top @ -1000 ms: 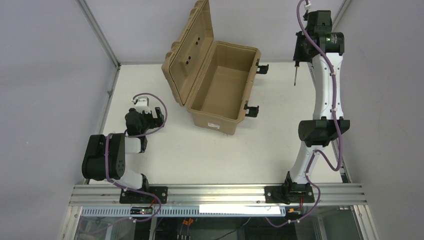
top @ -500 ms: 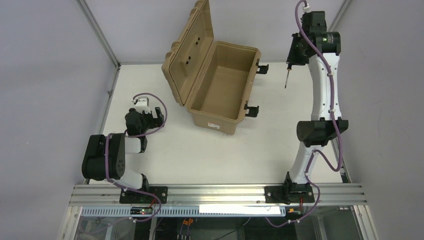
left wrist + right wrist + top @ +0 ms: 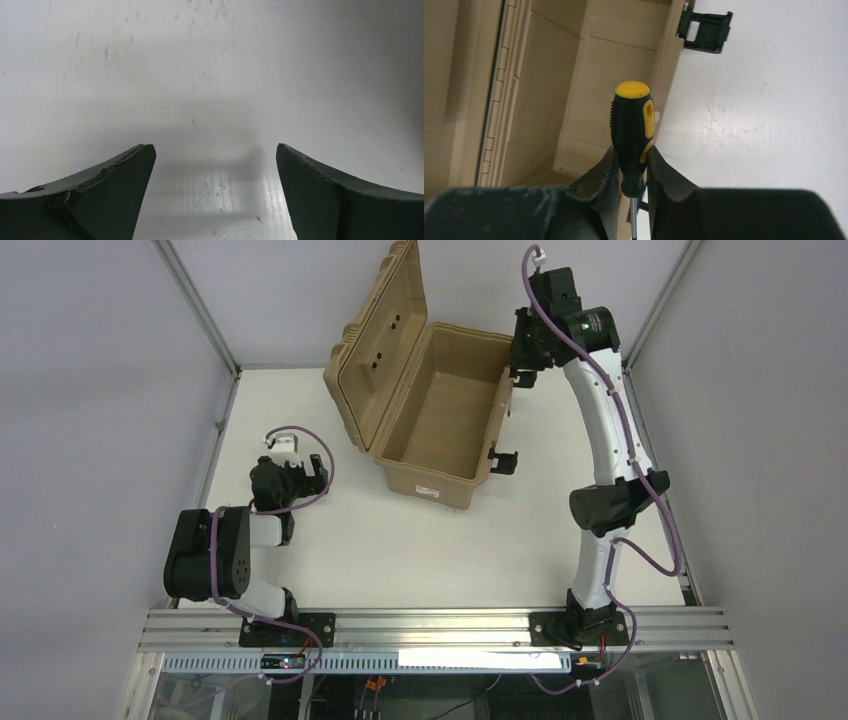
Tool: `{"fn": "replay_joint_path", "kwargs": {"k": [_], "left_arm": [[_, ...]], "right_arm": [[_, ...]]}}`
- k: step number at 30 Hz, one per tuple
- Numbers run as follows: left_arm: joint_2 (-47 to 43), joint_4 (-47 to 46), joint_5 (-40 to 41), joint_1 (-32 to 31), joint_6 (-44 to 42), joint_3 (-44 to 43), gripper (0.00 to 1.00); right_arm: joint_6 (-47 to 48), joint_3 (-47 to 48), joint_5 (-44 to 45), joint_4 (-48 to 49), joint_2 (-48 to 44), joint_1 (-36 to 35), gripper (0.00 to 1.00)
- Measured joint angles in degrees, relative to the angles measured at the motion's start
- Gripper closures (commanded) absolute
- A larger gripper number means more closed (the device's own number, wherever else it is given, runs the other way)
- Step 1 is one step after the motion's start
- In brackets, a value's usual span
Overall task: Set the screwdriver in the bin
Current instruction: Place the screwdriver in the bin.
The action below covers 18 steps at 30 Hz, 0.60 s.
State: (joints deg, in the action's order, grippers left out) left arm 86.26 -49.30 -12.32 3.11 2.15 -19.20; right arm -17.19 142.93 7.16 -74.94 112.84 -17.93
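I should set the screwdriver down with my right gripper on the bin's bottom toward the bin's white-labelled near side (image 3: 440,445) (image 3: 592,107). The screwdriver is now high over the bin's rim.
The screwdriver (image 3: 633,120) has a black handle with a yellow cap, and its thin shaft runs down between my fingers. My right gripper (image 3: 630,150) is shut on the handle. In the top view this gripper (image 3: 522,352) hangs high over the right rim of the bin (image 3: 430,483). The bin is a tan case standing open, with its ribbed lid (image 3: 385,335) upright on the left. In the right wrist view the bin's inner wall (image 3: 574,100) lies just left of the handle. My left gripper (image 3: 215,150) is open and empty just above the white table, at the left (image 3: 283,480).
Black latches (image 3: 505,460) stick out from the bin's right side, and one shows in the right wrist view (image 3: 704,30). Grey walls and metal frame posts surround the white table (image 3: 400,550). The aluminium rail with the arm bases runs along the near edge.
My right gripper has carried the screwdriver left, from beside the bin's right side to over its right rim. The left arm has not moved.
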Motion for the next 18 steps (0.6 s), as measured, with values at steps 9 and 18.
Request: {"fn": "replay_joint_path", "kwargs": {"k": [9,18], "left_arm": [[0.0,0.0,0.0,0.0,0.0,0.0,0.01],[0.0,0.0,0.0,0.0,0.0,0.0,0.01]], "right_arm": [[-3.91,-0.24,0.98,5.75,2.36,-5.55,0.97],[-6.16,-0.24,1.14,10.91,7.1,-10.32,0.98]]}}
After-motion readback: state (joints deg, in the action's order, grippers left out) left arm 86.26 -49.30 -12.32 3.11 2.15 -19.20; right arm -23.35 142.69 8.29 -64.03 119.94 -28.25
